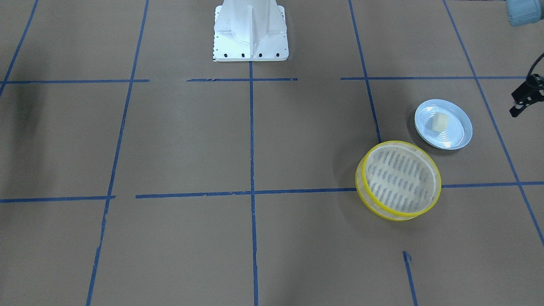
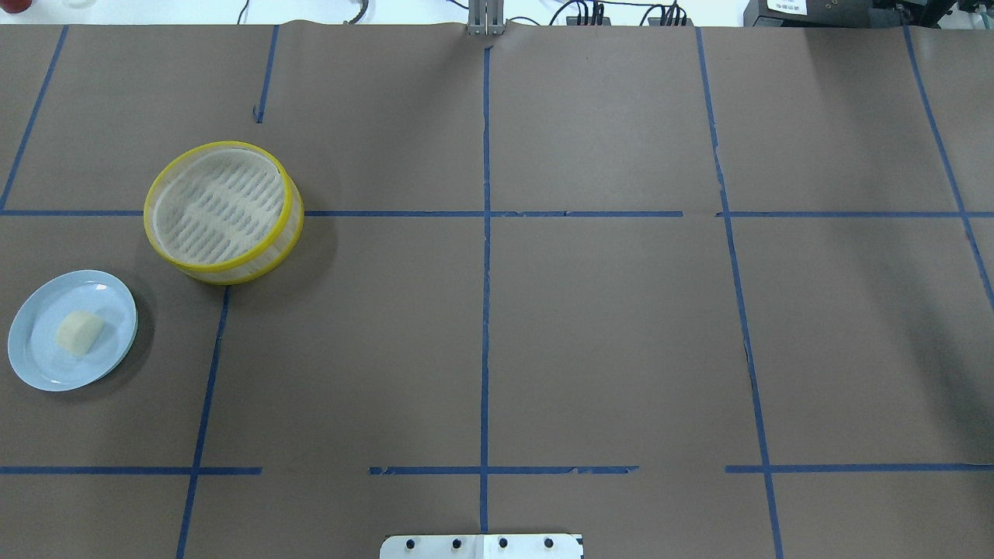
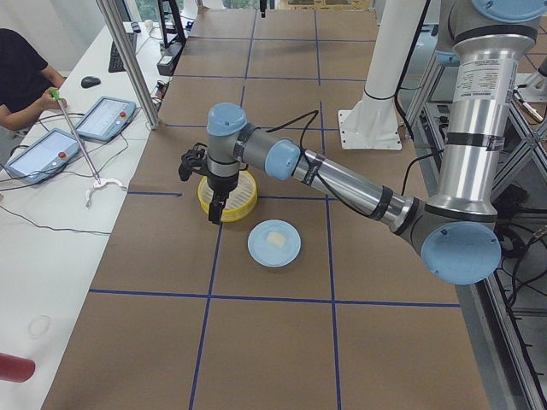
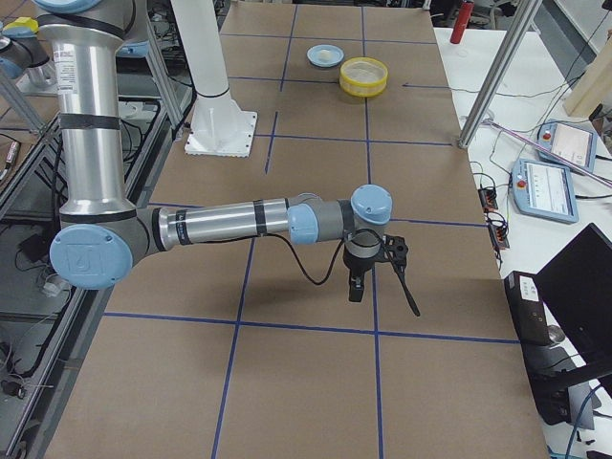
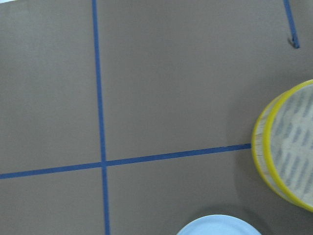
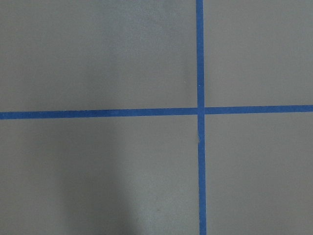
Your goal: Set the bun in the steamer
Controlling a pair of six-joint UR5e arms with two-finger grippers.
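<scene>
The fingers of my left gripper need to close on the bun's end (image 1: pixel 441 117) away from the steamer, along both sides of the bun on the plate.
The bun (image 1: pixel 440 122) is a small cream lump lying on a pale blue plate (image 1: pixel 461 131), also in the overhead view (image 2: pixel 79 332). The steamer (image 1: pixel 398 180) (image 2: pixel 223 211) is a yellow-rimmed basket with nothing in it, right beside the plate. My left gripper (image 1: pixel 519 106) hangs above the table past the plate's outer side, apart from both. Only part of it shows, so I cannot tell whether it is open or shut. The left wrist view shows the steamer's rim (image 5: pixel 261 147) and the plate's edge (image 5: pixel 217 226). My right gripper (image 4: pixel 356 287) hangs far away over bare table; I cannot tell whether it is open or shut.
The white robot base (image 1: pixel 250 32) stands at the table's middle back. Blue tape lines (image 2: pixel 485 272) grid the brown table. A side table with teach pendants (image 3: pixel 43 154), a metal post (image 3: pixel 128 64) and an operator (image 3: pixel 21 77) lies beyond the far edge.
</scene>
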